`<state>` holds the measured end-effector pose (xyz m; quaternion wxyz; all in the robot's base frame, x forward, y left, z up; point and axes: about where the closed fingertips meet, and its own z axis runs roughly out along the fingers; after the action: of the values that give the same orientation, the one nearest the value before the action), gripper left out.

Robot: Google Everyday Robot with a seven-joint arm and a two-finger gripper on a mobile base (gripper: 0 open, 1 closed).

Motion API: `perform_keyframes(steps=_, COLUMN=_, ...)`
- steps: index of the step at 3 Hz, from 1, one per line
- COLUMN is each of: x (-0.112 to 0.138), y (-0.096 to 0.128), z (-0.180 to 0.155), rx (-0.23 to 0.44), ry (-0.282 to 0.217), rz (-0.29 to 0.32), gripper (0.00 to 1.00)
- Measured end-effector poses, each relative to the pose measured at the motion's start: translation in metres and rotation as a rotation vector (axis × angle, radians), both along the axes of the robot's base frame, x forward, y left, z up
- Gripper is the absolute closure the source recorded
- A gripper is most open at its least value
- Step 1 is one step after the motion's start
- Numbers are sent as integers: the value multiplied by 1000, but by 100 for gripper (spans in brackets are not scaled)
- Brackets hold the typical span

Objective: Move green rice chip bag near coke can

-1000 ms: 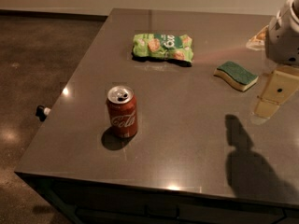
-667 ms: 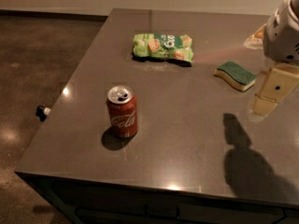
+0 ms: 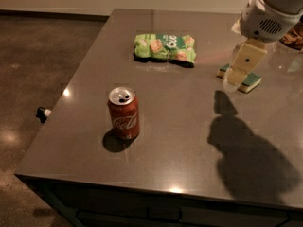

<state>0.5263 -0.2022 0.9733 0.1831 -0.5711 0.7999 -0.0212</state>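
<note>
Next, my gripper should go to the sponge-side end (image 3: 183, 49) of the green rice chip bag and close there.
The green rice chip bag (image 3: 165, 48) lies flat at the far middle of the grey table (image 3: 180, 141). The coke can (image 3: 124, 113) stands upright near the front left, opened, well apart from the bag. My gripper (image 3: 238, 72) hangs from the white arm at the upper right. It is above the table, to the right of the bag, in front of a sponge, and it holds nothing that I can see.
A yellow sponge with a green top (image 3: 251, 82) lies right of the bag, partly hidden by the gripper. A brownish object (image 3: 294, 35) sits at the far right edge. A small black and white thing (image 3: 42, 112) sticks out from the left side of the table.
The arm has moved left, toward the chip bag, and now covers part of the sponge. Its shadow has shifted left too. Bag and can have not moved.
</note>
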Motion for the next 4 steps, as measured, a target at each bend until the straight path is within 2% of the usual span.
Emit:
perform_keyframes(steps=1, x=72, y=38, z=-1, rx=50, ry=-27, rz=0, gripper=0)
perform_keyframes(steps=3, x=158, y=93, z=-20, rx=62, ry=-81, rz=-46, gripper=0)
perform_keyframes(steps=4, x=187, y=96, z=-37, rx=54, ry=-78, rz=-70, gripper=0)
